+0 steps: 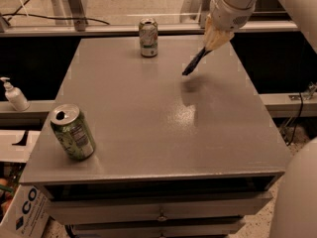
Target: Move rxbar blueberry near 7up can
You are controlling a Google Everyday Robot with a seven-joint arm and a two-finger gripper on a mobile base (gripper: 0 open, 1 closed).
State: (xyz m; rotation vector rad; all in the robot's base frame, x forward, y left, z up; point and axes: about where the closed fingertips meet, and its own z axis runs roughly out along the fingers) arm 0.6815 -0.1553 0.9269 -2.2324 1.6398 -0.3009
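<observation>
Next, I let go of the rxbar blueberry on the grey table [165, 50] beside the 7up can, on the arm's side.
The rxbar blueberry [195, 62] is a thin dark navy wrapper hanging edge-on from my gripper [208, 47], lifted above the grey table [148, 133] at the back right. The gripper is shut on the bar's upper end, below the white arm. The 7up can [148, 37] stands upright at the back centre of the table, pale silver and green with a red spot. The bar hangs to the right of the can, a short way apart from it.
A brighter green can [73, 132] stands tilted at the table's front left corner. A soap dispenser [14, 95] stands off the table to the left. A cardboard box [20, 217] sits on the floor at the lower left. Drawers run under the table's front edge.
</observation>
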